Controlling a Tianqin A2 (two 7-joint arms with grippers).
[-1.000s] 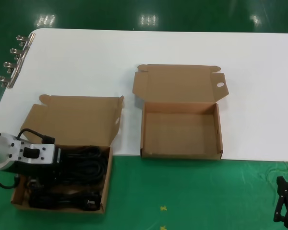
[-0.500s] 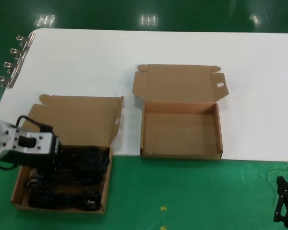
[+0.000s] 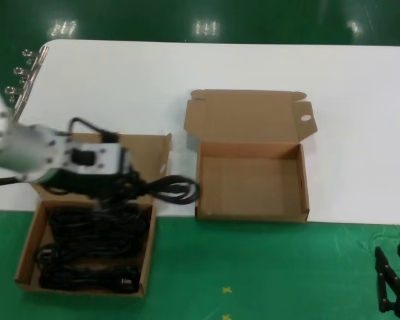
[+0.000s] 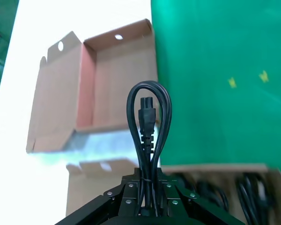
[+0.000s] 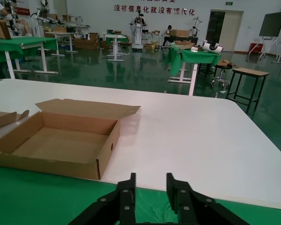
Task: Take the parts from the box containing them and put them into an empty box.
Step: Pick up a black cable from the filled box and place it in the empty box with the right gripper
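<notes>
Next, my left gripper lets go of the black power cord inside the empty box (image 3: 281, 198) (image 4: 135, 65), along the box's side nearest the green mat.
My left gripper (image 3: 130, 183) is shut on a bundled black power cord (image 3: 177, 189) and holds it in the air above the far edge of the box containing the parts (image 3: 28, 248). The cord's looped end sticks out toward the empty box (image 3: 251, 213), whose lid tab has a small oval hole (image 3: 306, 118). Several more cords (image 3: 93, 243) lie in the first box. In the left wrist view the cord (image 4: 149, 126) runs out from between the jaws of my left gripper (image 4: 149, 206), with the empty box (image 4: 122, 84) beyond. My right gripper (image 3: 395, 283) is open and empty at the near right, over the green mat; it also shows in the right wrist view (image 5: 150, 185).
The white table (image 3: 187, 67) holds the empty box (image 5: 61, 140) near its front edge. Metal binder clips (image 3: 20, 73) line the table's far left edge. A green mat (image 3: 253, 267) covers the near strip, where the cord box sits.
My left gripper has risen out of the cord box with one bundled cord and moved right and away, toward the empty box. The right gripper has barely shifted.
</notes>
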